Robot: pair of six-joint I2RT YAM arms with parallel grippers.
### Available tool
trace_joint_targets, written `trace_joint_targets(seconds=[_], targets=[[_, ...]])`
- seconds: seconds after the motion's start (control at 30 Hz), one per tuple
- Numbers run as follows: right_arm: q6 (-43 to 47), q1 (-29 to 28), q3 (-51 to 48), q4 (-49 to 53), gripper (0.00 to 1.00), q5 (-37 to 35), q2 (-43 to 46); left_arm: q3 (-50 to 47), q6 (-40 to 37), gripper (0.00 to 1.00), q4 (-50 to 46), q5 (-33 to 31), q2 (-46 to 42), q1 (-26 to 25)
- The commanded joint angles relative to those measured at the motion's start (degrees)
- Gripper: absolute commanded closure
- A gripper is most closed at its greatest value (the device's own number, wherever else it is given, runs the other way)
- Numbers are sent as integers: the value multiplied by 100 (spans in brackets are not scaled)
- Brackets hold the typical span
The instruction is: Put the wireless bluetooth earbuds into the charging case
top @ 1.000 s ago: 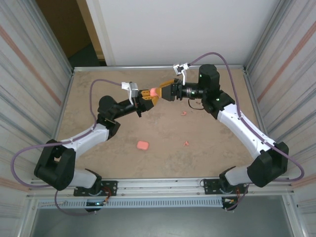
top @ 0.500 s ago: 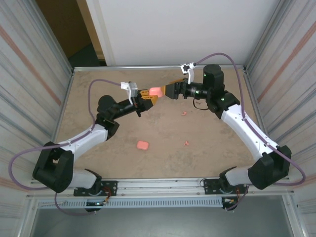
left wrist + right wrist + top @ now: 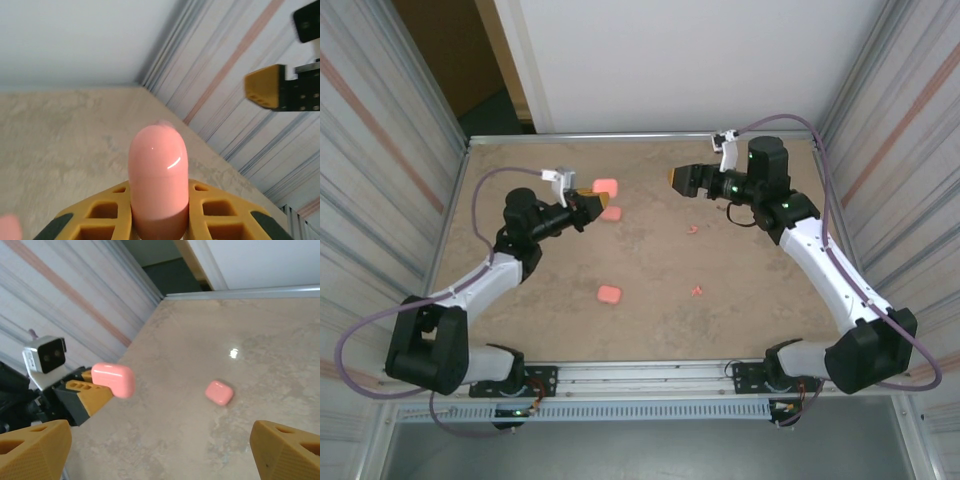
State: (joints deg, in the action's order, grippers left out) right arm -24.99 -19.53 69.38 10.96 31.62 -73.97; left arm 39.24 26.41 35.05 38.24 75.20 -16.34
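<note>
The rounded pink charging case, now held high above the table's middle, will be let go by my left gripper just in front of the farther lying pink case (image 3: pixel 617 240).
My left gripper (image 3: pixel 596 206) is shut on a rounded pink charging case (image 3: pixel 606 187), held high above the middle of the table. In the left wrist view the case (image 3: pixel 158 175) stands upright between the yellow fingers (image 3: pixel 102 215), lid closed. My right gripper (image 3: pixel 678 178) hangs open to the case's right, apart from it, nothing between its fingers (image 3: pixel 35 450). The right wrist view shows the held case (image 3: pixel 114 379) and a second pink case (image 3: pixel 219 392) lying on the table. Two tiny pink earbuds (image 3: pixel 692 229) (image 3: pixel 697 291) lie on the table right of centre.
The second pink case (image 3: pixel 609 294) lies near the table's middle, and a third pink case lies nearer the front. Striped walls (image 3: pixel 410 160) close the table on the left and right, a white panel (image 3: pixel 660 60) at the back. A raised metal rim (image 3: pixel 640 135) runs along the back edge.
The right gripper has opened, let go of the case and drawn back to the right. The left gripper has pulled back to the left, keeping the case.
</note>
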Motion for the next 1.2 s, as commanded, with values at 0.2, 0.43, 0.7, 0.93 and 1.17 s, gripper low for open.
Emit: trace_joint_targets(seconds=[0.2, 0.43, 0.7, 0.93, 1.17], targets=[[-129, 175, -169, 37, 8, -128, 58, -195, 335, 100, -1340, -47, 269, 266], [-124, 239, -324, 46, 9, -167, 149, -143, 549, 100, -1535, -109, 899, 271], [-102, 333, -511, 101, 9, -352, 375, 196, 853, 100, -1393, 85, 1876, 227], [-76, 388, -613, 186, 9, -406, 490, 546, 818, 100, -1630, 24, 2429, 62], [-12, 416, -619, 246, 9, -445, 533, 692, 725, 95, -1883, -165, 2730, -16]])
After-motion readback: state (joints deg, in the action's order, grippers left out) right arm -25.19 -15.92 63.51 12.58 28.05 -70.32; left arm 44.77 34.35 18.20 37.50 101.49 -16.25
